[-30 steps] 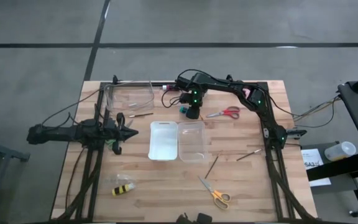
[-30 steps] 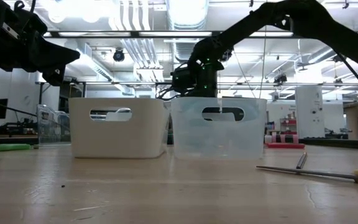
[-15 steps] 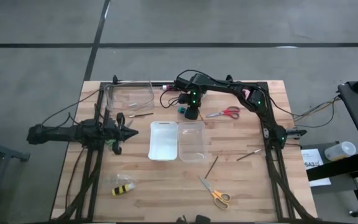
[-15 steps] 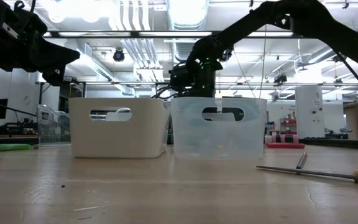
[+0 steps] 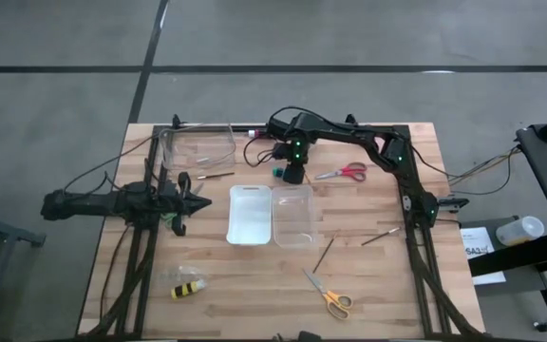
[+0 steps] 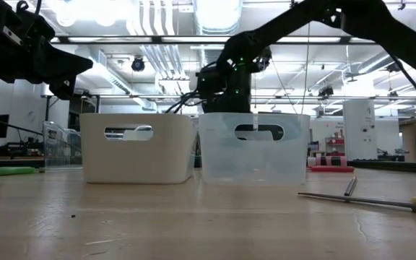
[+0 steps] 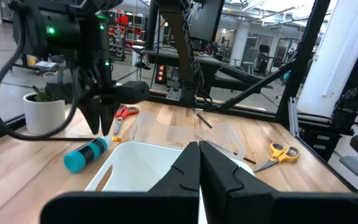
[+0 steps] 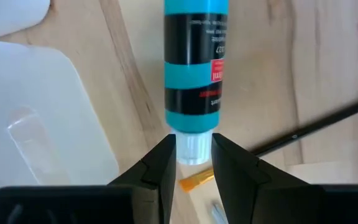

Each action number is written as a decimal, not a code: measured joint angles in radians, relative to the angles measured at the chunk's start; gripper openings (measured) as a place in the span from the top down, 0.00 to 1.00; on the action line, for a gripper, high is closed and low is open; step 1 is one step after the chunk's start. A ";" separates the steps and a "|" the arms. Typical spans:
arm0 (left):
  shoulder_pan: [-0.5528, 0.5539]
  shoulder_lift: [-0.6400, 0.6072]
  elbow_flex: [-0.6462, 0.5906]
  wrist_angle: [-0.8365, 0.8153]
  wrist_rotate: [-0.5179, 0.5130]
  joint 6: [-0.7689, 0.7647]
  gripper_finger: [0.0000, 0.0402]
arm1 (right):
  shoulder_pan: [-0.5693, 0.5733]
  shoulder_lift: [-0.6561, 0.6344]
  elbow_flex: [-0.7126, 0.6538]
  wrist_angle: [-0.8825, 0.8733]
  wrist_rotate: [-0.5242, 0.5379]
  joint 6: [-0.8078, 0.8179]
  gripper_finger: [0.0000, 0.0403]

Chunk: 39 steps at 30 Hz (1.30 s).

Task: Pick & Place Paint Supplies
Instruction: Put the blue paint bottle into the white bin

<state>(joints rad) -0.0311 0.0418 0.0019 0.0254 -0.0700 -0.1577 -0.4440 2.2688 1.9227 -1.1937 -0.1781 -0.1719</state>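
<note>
My right gripper pinches just the white cap of the teal bottle, and the bottle slants from it. Next, I put the bottle down and grab it by its banded body (image 8: 194,78).
A teal paint bottle (image 5: 279,172) with black bands lies just beyond the far end of the clear bin (image 5: 292,215). My right gripper (image 5: 294,175) stands over it, pointing down, shut on its white cap end. The left wrist view shows the bottle (image 7: 87,154) slanting, cap end up under the right gripper (image 7: 102,127). My left gripper (image 5: 202,201) waits level and shut at the table's left, beside the white bin (image 5: 251,214). Red scissors (image 5: 345,173), yellow scissors (image 5: 329,296), a yellow-and-black bottle (image 5: 189,289) and thin brushes (image 5: 324,254) lie flat on the table. My right gripper pinches the teal bottle's white cap (image 8: 191,149) between its two fingers, which come from above and point down. The bottle's body (image 8: 196,62) sticks out sideways toward the table's left. Its cap end is raised; I cannot tell whether its bottom end touches the wood.
A clear container (image 5: 198,147) stands at the far left corner, with a brush (image 5: 218,175) near it. A dark brush (image 8: 319,127) with an orange tip lies on the wood right under the held bottle. Another brush (image 5: 381,236) lies right of the bins.
My right gripper has risen a little, still shut on the teal bottle's cap end. My left arm has kept still.
</note>
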 joint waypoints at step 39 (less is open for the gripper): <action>0.000 0.000 0.000 0.000 0.000 0.000 1.00 | 0.043 -0.006 -0.151 0.216 0.114 -0.199 0.26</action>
<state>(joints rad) -0.0314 0.0418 0.0017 0.0254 -0.0697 -0.1577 -0.4011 2.2630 1.7713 -0.9778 -0.0640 -0.3709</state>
